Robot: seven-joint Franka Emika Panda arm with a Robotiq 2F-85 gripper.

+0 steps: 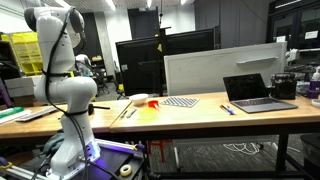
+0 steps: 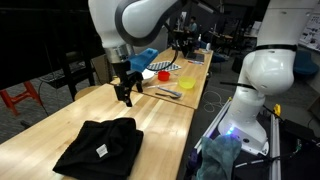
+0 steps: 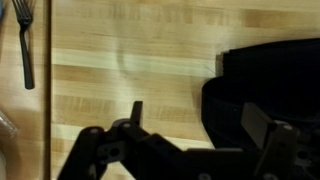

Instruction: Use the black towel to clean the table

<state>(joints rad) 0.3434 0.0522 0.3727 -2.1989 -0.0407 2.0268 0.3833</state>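
Next, I move my gripper next to the black towel's crumpled middle [image 1: 97, 106] [image 3: 292, 108], beside its thick fold, and close it there.
The black towel [image 2: 100, 148] lies crumpled on the near end of the wooden table [image 2: 60, 125]. In the wrist view the black towel [image 3: 270, 80] fills the right side. My gripper [image 2: 125, 95] hangs well above the table, a short way beyond the towel. In the wrist view the gripper [image 3: 200, 122] is open and empty; one finger is over bare wood and the other over the towel's edge. In an exterior view only the arm's base and elbow [image 1: 62, 80] show, and the gripper is hidden behind the arm.
Utensils [image 2: 168, 92] and a red cup beside a yellow bowl [image 2: 166, 74] lie beyond the gripper. A metal utensil [image 3: 25, 40] shows in the wrist view. A laptop [image 1: 258, 92], a checkered board [image 1: 180, 101] and a white bowl [image 1: 138, 98] are on the table.
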